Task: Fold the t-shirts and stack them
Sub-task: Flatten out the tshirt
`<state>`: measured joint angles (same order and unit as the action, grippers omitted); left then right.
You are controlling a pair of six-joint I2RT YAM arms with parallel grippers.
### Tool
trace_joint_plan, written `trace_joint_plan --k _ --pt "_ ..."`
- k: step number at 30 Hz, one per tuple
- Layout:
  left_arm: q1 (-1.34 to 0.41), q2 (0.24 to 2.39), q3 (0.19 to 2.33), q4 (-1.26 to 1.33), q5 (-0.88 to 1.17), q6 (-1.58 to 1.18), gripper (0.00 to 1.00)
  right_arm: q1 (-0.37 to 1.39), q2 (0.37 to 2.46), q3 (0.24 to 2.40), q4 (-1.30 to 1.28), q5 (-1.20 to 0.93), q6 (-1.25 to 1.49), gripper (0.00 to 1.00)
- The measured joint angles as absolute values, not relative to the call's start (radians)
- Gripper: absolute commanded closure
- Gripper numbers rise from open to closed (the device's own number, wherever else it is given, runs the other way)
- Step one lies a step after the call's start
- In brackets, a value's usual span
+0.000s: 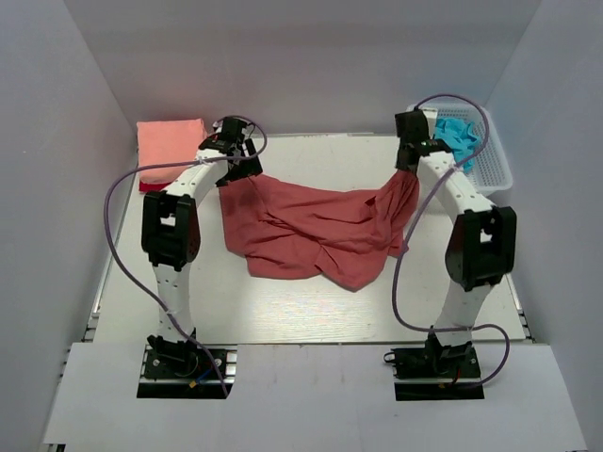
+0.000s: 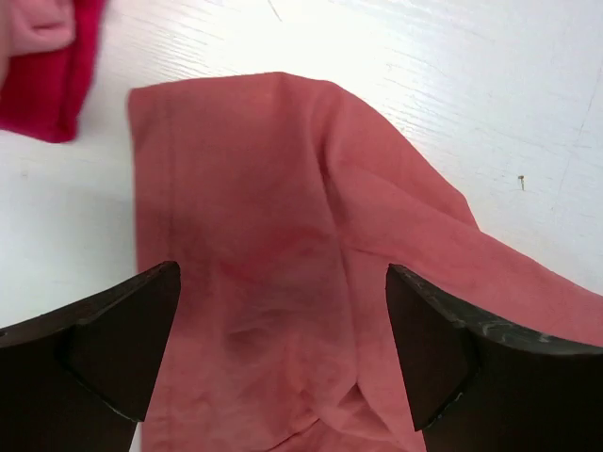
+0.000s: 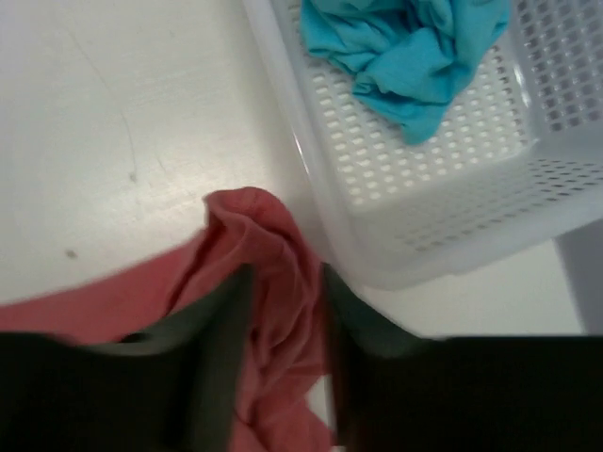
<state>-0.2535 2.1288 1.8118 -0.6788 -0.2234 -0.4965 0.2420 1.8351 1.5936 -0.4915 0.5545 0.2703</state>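
Next, I grab the near corner (image 1: 227, 242) of the brick-red t-shirt with my left gripper, on the same side as the folded salmon-pink t-shirt.
A large dusty brick-red t-shirt (image 1: 311, 231) lies crumpled across the middle of the table. Its left corner lies flat under my left gripper (image 2: 283, 273), which hangs wide open just above the cloth (image 2: 273, 188) and holds nothing. The shirt's right corner rises in a bunch up to my right gripper (image 1: 410, 158). In the right wrist view that gripper (image 3: 280, 278) has its jaws parted, with the bunched cloth (image 3: 273, 235) loose between them and a gap beside the right finger. A salmon-pink folded t-shirt (image 1: 170, 141) lies on a bright red one (image 1: 151, 185) at the back left.
A white mesh basket (image 1: 495, 169) holding crumpled blue cloth (image 1: 460, 137) stands at the back right, its corner (image 3: 424, 226) right next to my right gripper. The folded stack's edge (image 2: 47, 94) lies close to the left of the left gripper. Grey walls enclose the table.
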Motion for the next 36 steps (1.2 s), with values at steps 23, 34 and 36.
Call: trace_joint_plan --k 23,34,36 --pt "-0.166 1.716 1.031 -0.548 -0.144 -0.682 0.13 0.252 1.324 1.165 -0.709 0.198 0.422 0.10" --pt "-0.179 1.741 1.006 -0.376 -0.095 -0.689 1.00 0.346 1.269 0.925 -0.693 0.080 0.504 0.13" --pt "-0.179 1.739 1.003 -0.369 -0.091 -0.688 1.00 0.360 1.294 0.925 -0.688 0.102 0.510 0.16"
